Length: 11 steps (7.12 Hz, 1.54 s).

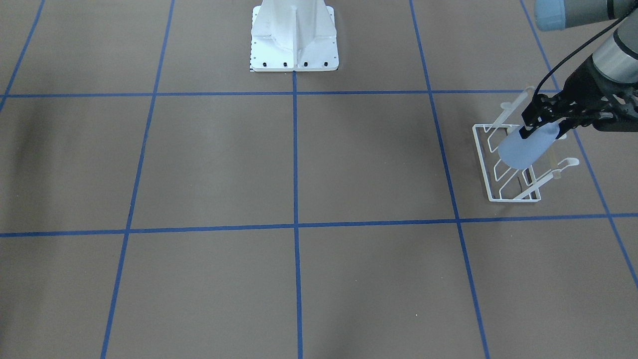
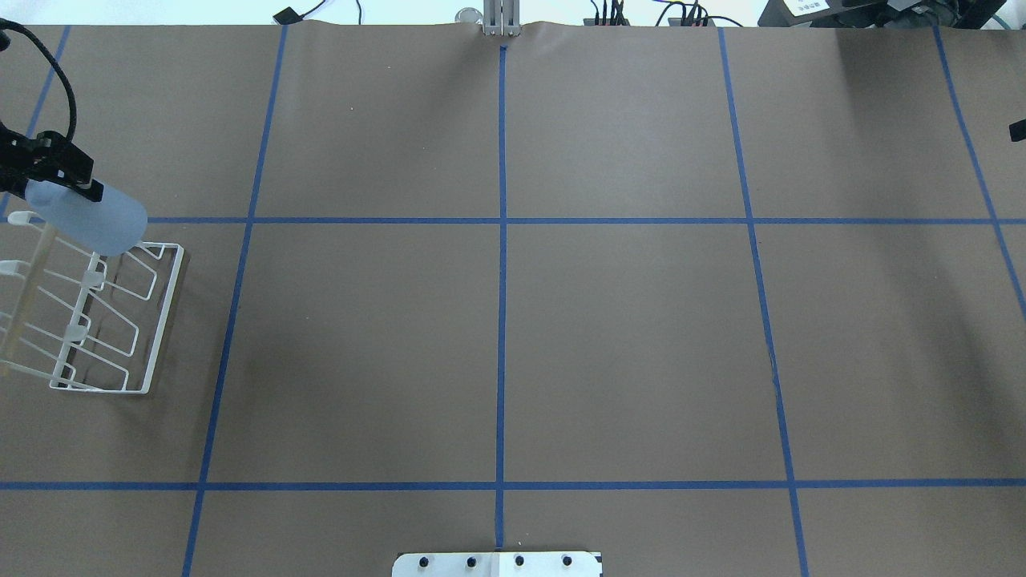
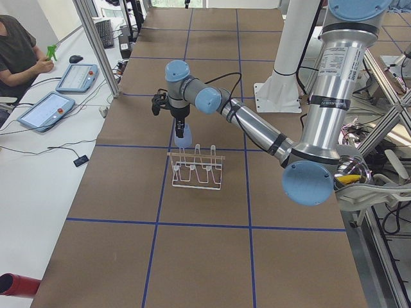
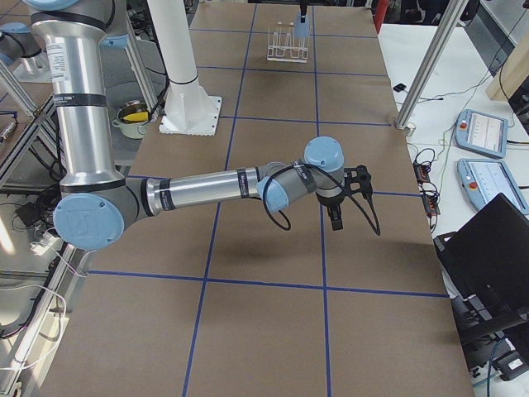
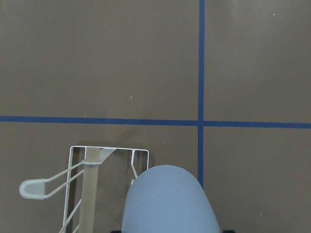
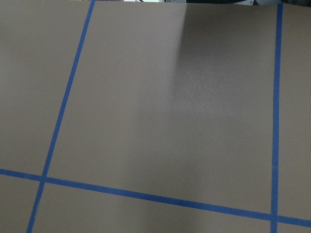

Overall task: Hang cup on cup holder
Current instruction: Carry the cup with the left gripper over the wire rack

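Observation:
Next, my left gripper lets go of the pale blue cup on the white wire cup holder (image 1: 521, 158), next to its tan wooden bar.
My left gripper (image 1: 541, 124) is shut on the pale blue cup (image 1: 523, 148) and holds it tilted, wide end down, over the end prongs of the white wire cup holder (image 1: 503, 192). The cup (image 2: 92, 218) covers the corner of the cup holder (image 2: 156, 320) farthest from the robot base. I cannot tell whether a prong is inside it. The left wrist view shows the cup (image 5: 167, 201) beside a rounded prong tip (image 5: 34, 188) and the tan wooden bar (image 5: 89, 194). My right gripper (image 4: 335, 217) hangs over bare table far from both; I cannot tell whether it is open or shut.
The brown table (image 2: 497, 336) has a blue tape grid. The white robot base (image 1: 294, 40) stands at the middle of the robot's side. An operator (image 3: 19, 51) with tablets sits past the table's long side, across from the robot base.

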Each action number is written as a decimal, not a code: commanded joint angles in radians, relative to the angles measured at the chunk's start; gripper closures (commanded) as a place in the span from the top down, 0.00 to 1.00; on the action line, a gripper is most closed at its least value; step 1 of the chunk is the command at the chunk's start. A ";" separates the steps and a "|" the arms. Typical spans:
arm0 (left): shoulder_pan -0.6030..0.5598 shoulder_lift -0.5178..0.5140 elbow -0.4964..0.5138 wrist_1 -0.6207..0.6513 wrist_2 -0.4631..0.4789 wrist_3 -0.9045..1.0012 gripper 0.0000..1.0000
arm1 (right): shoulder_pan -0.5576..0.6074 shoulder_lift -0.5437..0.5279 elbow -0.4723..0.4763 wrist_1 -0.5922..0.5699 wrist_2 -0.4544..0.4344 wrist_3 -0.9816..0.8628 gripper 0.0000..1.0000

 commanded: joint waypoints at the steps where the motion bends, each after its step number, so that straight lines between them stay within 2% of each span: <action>1: 0.011 -0.003 0.009 0.000 0.000 0.003 0.00 | -0.001 -0.004 0.000 0.001 0.001 0.000 1.00; 8: 0.051 -0.005 0.086 -0.008 0.037 0.046 0.00 | -0.002 -0.010 0.000 0.001 0.002 0.001 1.00; 9: 0.051 -0.007 0.092 -0.009 0.037 0.045 0.13 | -0.002 -0.010 -0.002 0.001 0.002 0.002 1.00; 10: 0.057 -0.005 0.093 -0.011 0.037 0.045 0.21 | -0.002 -0.010 -0.002 0.000 0.002 0.002 1.00; 11: 0.058 -0.008 0.098 -0.012 0.035 0.043 0.24 | -0.002 -0.010 -0.003 0.000 0.004 0.002 1.00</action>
